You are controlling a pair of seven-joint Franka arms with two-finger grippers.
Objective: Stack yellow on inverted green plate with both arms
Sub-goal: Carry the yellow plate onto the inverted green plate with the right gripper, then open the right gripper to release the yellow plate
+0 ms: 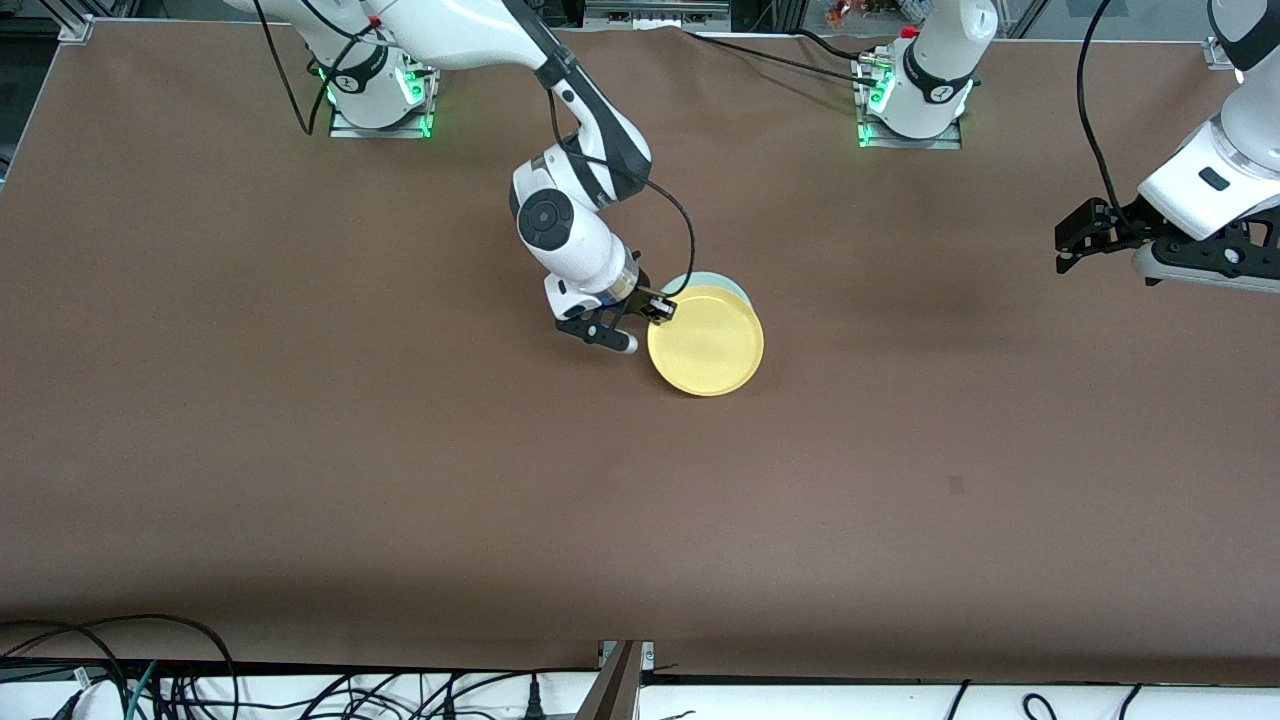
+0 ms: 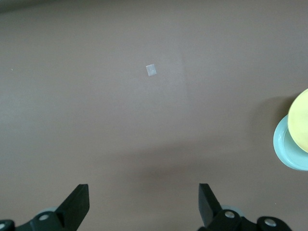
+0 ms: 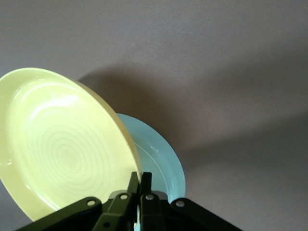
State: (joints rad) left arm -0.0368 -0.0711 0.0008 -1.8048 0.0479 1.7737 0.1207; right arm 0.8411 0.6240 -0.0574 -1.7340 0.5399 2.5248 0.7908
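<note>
Next, I let go of the yellow plate with my right gripper, flat over the middle of the pale green plate point(image 1: 702, 316).
The yellow plate point(image 1: 706, 342) is held by its rim in my right gripper point(image 1: 655, 310), which is shut on it at the edge toward the right arm's end of the table. It covers most of the pale blue plate point(image 1: 722, 281), which lies on the table and shows only as a crescent. In the right wrist view the yellow plate point(image 3: 62, 144) is tilted over the blue plate point(image 3: 161, 161), with the right gripper point(image 3: 142, 179) pinched on the yellow rim. My left gripper point(image 1: 1066, 240) is open and empty in the air at the left arm's end. In the left wrist view, the left gripper point(image 2: 142, 192) is over bare table.
The brown table point(image 1: 400, 450) is bare around the plates. A small grey square mark point(image 2: 151, 70) lies on it under the left gripper's view; it also shows in the front view point(image 1: 955, 485). Cables run along the table's near edge point(image 1: 300, 690).
</note>
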